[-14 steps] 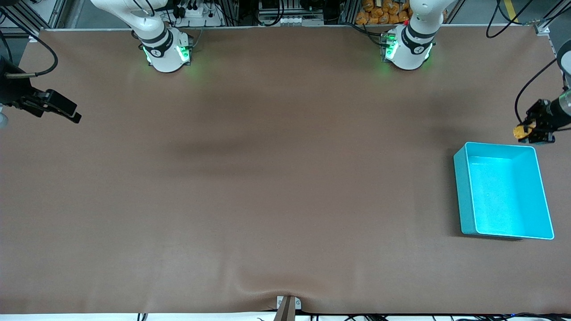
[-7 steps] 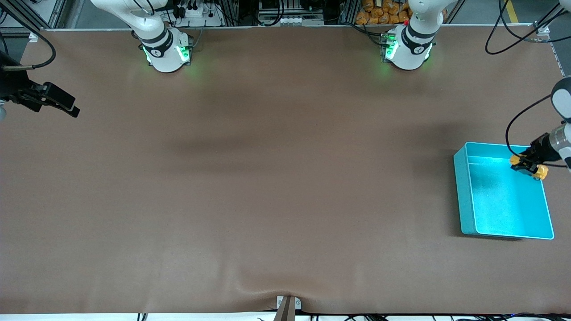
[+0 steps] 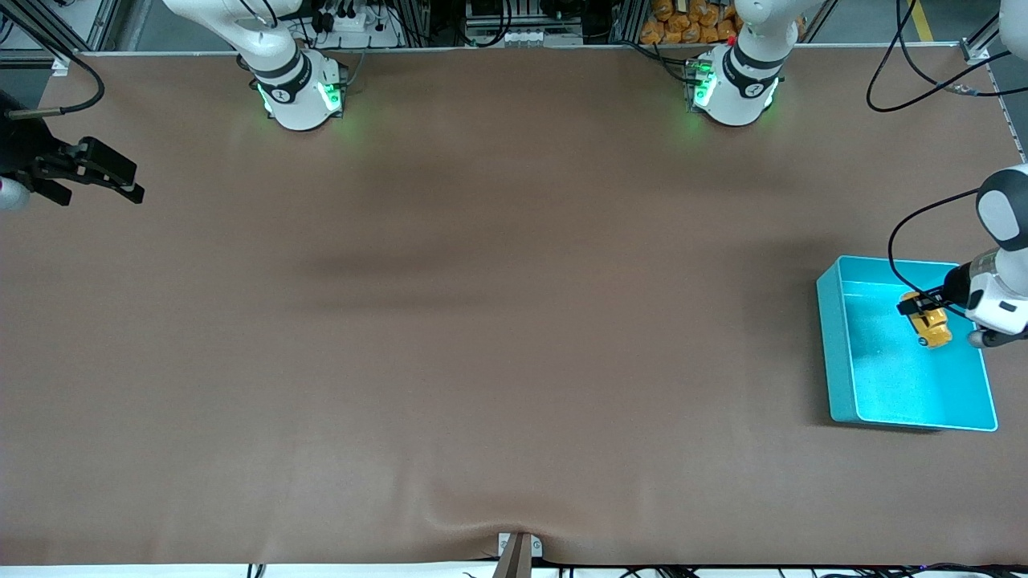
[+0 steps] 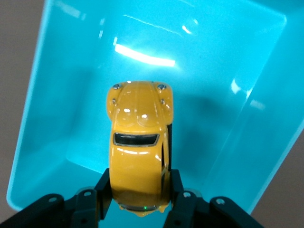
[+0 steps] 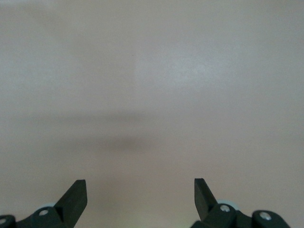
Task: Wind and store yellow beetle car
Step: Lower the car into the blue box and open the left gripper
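The robot's left gripper needs to release the yellow beetle car, now held in the air over the bin, on the bottom of the teal bin, around the middle point(image 3: 883, 352).
The yellow beetle car point(image 3: 928, 323) is held in the air over the inside of the teal bin point(image 3: 839, 353) at the left arm's end of the table. My left gripper point(image 3: 922, 311) is shut on the car's rear half. In the left wrist view the car point(image 4: 138, 137) sits between the black fingers point(image 4: 103, 187), nose pointing away, above the bin floor point(image 4: 199, 71). My right gripper point(image 3: 112, 183) is open and empty, waiting over the right arm's end of the table; in the right wrist view its gripper point(image 5: 140, 197) shows only bare brown table beneath.
The brown table cloth point(image 3: 498, 337) has a small wrinkle at its edge nearest the front camera point(image 3: 482, 526). The two arm bases point(image 3: 301, 92) stand at the farthest edge. Black cables hang by the left arm point(image 3: 899, 241).
My left gripper carried the car from just outside the bin's farther rim to over the bin's inside, and turned it. My right gripper shifted slightly.
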Action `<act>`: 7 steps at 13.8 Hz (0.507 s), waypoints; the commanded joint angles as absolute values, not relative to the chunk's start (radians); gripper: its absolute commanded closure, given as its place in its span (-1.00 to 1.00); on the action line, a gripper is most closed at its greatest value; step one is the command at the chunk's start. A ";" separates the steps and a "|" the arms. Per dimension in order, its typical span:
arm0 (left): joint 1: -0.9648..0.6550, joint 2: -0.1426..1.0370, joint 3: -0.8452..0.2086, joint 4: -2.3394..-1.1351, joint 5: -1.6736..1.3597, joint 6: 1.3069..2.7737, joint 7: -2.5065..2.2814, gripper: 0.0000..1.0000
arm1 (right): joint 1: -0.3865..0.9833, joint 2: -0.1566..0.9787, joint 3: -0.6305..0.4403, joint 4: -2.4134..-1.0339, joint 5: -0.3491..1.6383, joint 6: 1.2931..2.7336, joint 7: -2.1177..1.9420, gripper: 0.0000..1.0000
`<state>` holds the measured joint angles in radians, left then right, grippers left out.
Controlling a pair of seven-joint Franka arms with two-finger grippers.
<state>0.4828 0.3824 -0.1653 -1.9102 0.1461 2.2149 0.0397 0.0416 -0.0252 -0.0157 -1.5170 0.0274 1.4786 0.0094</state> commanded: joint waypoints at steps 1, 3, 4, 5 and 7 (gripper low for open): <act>0.477 0.428 -0.158 -1.884 0.170 2.195 0.257 1.00 | 0.023 -0.031 -0.003 -1.516 0.032 1.466 -0.011 -1.00; 0.471 0.460 -0.156 -1.878 0.223 2.198 0.348 1.00 | 0.023 -0.028 -0.003 -1.517 0.034 1.466 -0.009 -1.00; 0.471 0.489 -0.158 -1.864 0.294 2.204 0.347 1.00 | 0.023 -0.028 -0.003 -1.519 0.035 1.465 -0.008 -1.00; 0.466 0.518 -0.158 -1.852 0.340 2.210 0.335 1.00 | 0.023 -0.028 -0.003 -1.520 0.035 1.465 -0.009 -1.00; 0.456 0.547 -0.156 -1.835 0.348 2.230 0.336 1.00 | 0.023 -0.028 -0.003 -1.520 0.037 1.465 -0.009 -1.00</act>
<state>0.4736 0.5041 -0.1636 -1.8860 0.3155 2.2259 0.3215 0.0416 -0.0225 -0.0154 -1.5177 0.0274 1.4722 0.0060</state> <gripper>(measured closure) 0.489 0.000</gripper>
